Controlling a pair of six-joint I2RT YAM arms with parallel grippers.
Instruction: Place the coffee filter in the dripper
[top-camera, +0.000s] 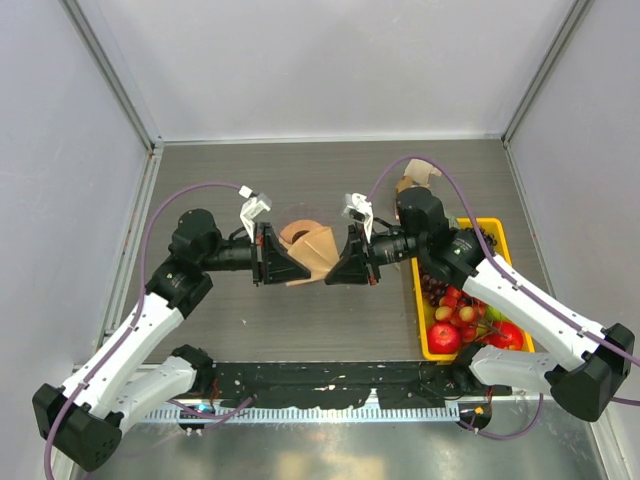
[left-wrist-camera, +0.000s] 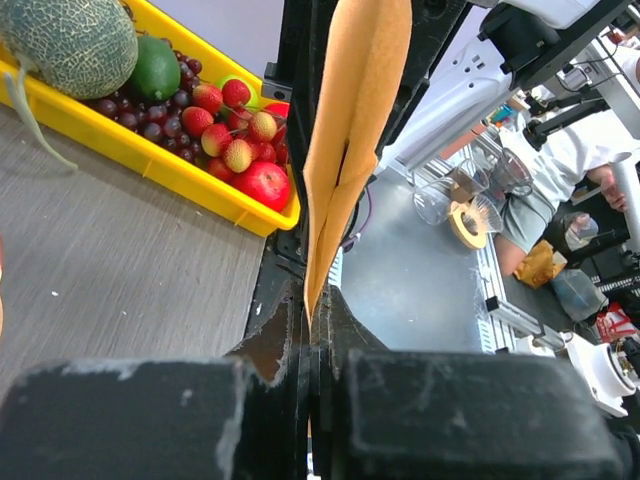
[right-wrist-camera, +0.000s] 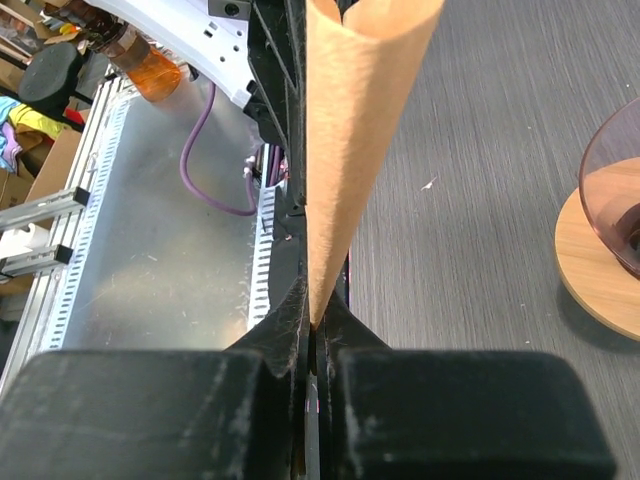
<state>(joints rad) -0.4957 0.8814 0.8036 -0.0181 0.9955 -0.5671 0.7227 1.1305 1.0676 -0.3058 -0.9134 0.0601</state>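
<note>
The coffee filter's sides are close together at my left gripper's fingers, so next I open that gripper, take only the filter's edge (left-wrist-camera: 317, 265) and spread the filter first.
The coffee filter (top-camera: 318, 252) is a tan paper cone held in the air between both grippers at the table's middle. My left gripper (top-camera: 296, 264) is shut on its left edge and my right gripper (top-camera: 336, 264) is shut on its right edge. In the left wrist view the filter (left-wrist-camera: 350, 120) rises from the shut jaws, partly spread open. In the right wrist view the filter (right-wrist-camera: 355, 120) narrows to a point between the shut jaws. The dripper (top-camera: 297, 234), clear glass with an orange-brown collar, stands just behind the filter. It also shows at the right edge of the right wrist view (right-wrist-camera: 605, 250).
A yellow fruit tray (top-camera: 497, 240) with grapes, apples and lychees stands at the right. It also shows in the left wrist view (left-wrist-camera: 130, 150), with a melon (left-wrist-camera: 70, 40) in it. A bunch of brown paper filters (top-camera: 415, 182) lies at the back right.
</note>
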